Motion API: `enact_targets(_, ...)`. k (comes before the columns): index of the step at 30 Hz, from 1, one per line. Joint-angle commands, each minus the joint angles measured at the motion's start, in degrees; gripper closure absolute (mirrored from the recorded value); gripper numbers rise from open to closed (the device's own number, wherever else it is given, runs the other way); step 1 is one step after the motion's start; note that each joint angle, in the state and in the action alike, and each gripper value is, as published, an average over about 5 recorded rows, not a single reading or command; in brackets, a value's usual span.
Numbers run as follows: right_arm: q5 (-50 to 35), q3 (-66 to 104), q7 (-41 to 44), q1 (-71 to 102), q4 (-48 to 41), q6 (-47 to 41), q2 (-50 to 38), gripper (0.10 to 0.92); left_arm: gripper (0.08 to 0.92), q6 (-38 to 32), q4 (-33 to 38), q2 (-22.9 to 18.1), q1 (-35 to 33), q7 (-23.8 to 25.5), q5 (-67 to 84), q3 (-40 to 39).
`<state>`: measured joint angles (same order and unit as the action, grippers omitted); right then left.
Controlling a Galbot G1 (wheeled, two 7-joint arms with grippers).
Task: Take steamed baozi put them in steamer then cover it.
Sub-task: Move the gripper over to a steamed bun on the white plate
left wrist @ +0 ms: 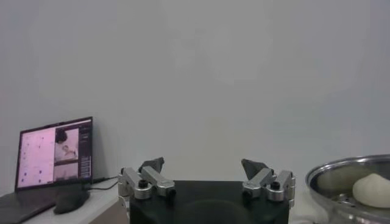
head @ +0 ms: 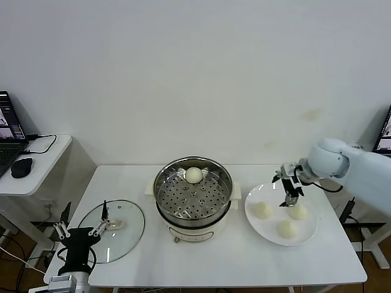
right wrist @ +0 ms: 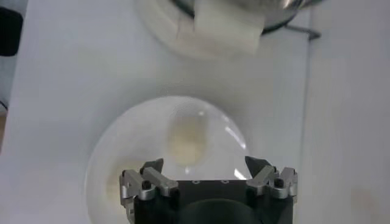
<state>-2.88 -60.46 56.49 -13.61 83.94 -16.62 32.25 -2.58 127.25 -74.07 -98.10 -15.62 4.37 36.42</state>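
Note:
I will next close my right gripper around the sides of the baozi (head: 263,210) (right wrist: 187,142) that lies closest to the steel steamer on the white plate.
The steel steamer (head: 177,198) sits on its cream pot at mid-table, with one baozi (head: 193,175) at its far side. Three more baozi (head: 263,209) (head: 298,211) (head: 286,227) lie on a white plate (head: 269,234) to its right. My right gripper (head: 291,194) hangs open just above the plate's far part. In the right wrist view its fingers (right wrist: 204,165) stand wide apart over a baozi (right wrist: 187,137). The glass cover (head: 128,235) lies flat at the table's front left. My left gripper (head: 82,229) waits open beside it, empty (left wrist: 204,167).
A side table at the far left carries a laptop (head: 9,137) and a mouse (head: 21,166). Another screen (head: 385,131) shows at the right edge. The left wrist view looks across at the steamer rim (left wrist: 347,173) and the laptop (left wrist: 56,152).

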Motion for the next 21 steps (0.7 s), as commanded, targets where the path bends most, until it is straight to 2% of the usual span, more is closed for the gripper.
enact_targets(1,6.30,9.34,0.68,13.31,-9.18,3.04,5.49,0.203,0.177,0.05,-0.41,0.09,-0.03,0.00,-0.02,0.13)
enact_targets(21,8.41,12.11,-2.34,16.37,-15.23,3.79,12.91,0.203,0.177,0.01,-1.37,-0.02,0.57,0.22,-0.18,-0.16)
